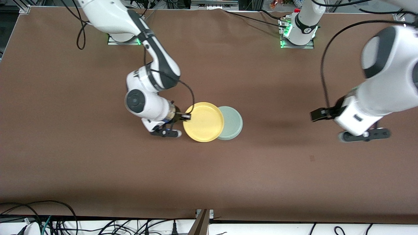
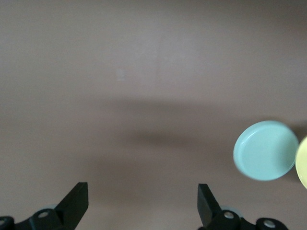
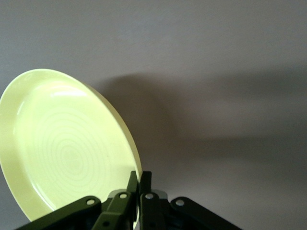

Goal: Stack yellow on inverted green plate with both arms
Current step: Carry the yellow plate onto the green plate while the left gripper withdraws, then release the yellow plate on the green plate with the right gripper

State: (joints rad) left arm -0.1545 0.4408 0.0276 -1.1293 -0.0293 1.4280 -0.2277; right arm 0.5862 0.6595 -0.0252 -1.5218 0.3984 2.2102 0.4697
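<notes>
Next, I let go of the yellow plate with my right gripper on the green plate's upturned bottom (image 1: 228, 120), a little toward my open left gripper. The yellow plate now overlaps the green plate's edge.
The yellow plate (image 1: 203, 121) hangs open side up, held by its rim, and overlaps the edge of the pale green plate (image 1: 231, 123), which lies open side up on the table. My right gripper (image 1: 186, 117) is shut on the yellow plate's rim at the side toward the right arm's end; the right wrist view shows the fingers pinching the plate (image 3: 67, 148) at its rim. My left gripper (image 1: 318, 114) is open and empty, up over bare table toward the left arm's end. The left wrist view shows the green plate (image 2: 265, 150) and a sliver of yellow plate (image 2: 302, 162).
The brown table (image 1: 98, 163) carries nothing else. The arm bases stand along its edge farthest from the front camera. Cables lie off the table's edge nearest the front camera.
</notes>
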